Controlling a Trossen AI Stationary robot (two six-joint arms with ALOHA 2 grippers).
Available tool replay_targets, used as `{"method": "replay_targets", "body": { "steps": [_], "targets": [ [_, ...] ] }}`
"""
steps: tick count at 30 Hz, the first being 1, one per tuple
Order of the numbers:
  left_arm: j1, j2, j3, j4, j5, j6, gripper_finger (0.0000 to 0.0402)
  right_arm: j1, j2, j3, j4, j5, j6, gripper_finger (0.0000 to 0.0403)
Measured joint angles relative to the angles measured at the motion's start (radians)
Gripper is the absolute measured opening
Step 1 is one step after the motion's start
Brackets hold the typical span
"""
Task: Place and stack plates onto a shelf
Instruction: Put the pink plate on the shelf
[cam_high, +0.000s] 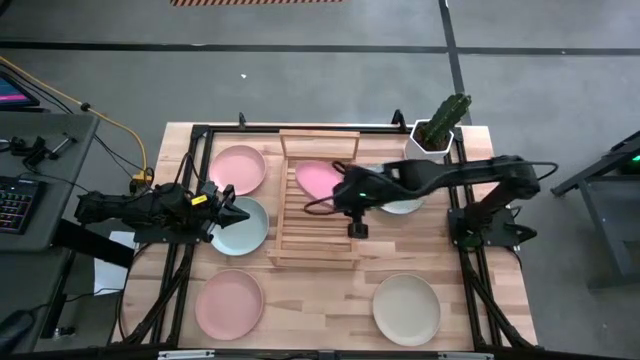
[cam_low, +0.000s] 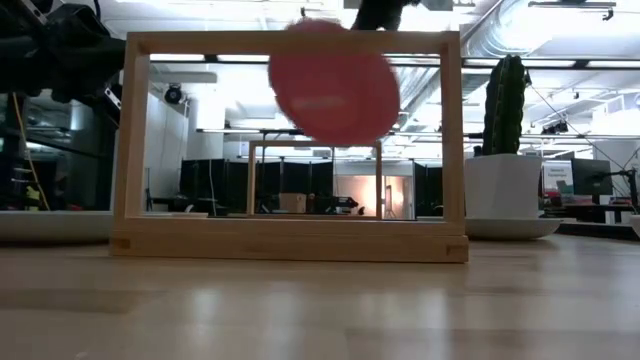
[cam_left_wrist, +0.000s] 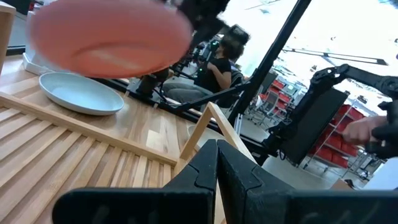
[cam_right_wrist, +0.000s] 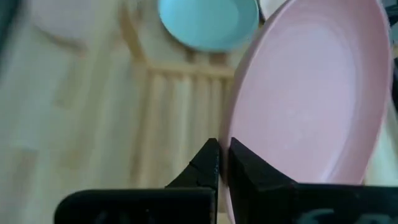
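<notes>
My right gripper is holding the pink plate and will let go of it on the slats at the far end of the light-wood shelf (cam_high: 318, 170).
My right gripper (cam_high: 345, 192) is shut on a pink plate (cam_high: 318, 178), which hangs tilted in the air over the far half of the light-wood slatted shelf (cam_high: 318, 235). The low view shows that plate (cam_low: 335, 82) high between the shelf's rails. At the shelf's left, my left gripper (cam_high: 235, 213) is shut and level above a pale blue-green plate (cam_high: 245, 230). It holds nothing. A second blue-green plate (cam_high: 405, 205) lies on the table at the shelf's right, partly under my right arm. My right gripper pinches the pink plate's rim (cam_right_wrist: 231, 155) between its two fingers, at the edge nearest the table's right side. The fingers slant down from above and from the right. The plate is lifted clear of the shelf and tilted steeply.
Other plates lie flat on the table: a pink one (cam_high: 237, 168) at the far left, a pink one (cam_high: 229, 303) at the near left and a cream one (cam_high: 406, 306) at the near right. A white pot with a cactus (cam_high: 437, 130) stands at the far right corner.
</notes>
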Motion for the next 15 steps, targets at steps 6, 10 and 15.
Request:
{"method": "replay_targets", "body": {
  "steps": [6, 10, 15],
  "targets": [
    [0.000, 0.000, 0.000, 0.000, 0.000, 0.000, 0.0000, -0.070, 0.170, 0.000, 0.010, -0.004, -0.172, 0.0000],
    [0.000, 0.000, 0.000, 0.000, 0.000, 0.000, 0.0000, -0.084, 0.274, 0.000, 0.017, 0.131, -0.231, 0.0000],
    [0.000, 0.000, 0.000, 0.000, 0.000, 0.000, 0.0000, -0.089, 0.356, 0.000, 0.045, 0.269, -0.260, 0.0000]
  ]
}}
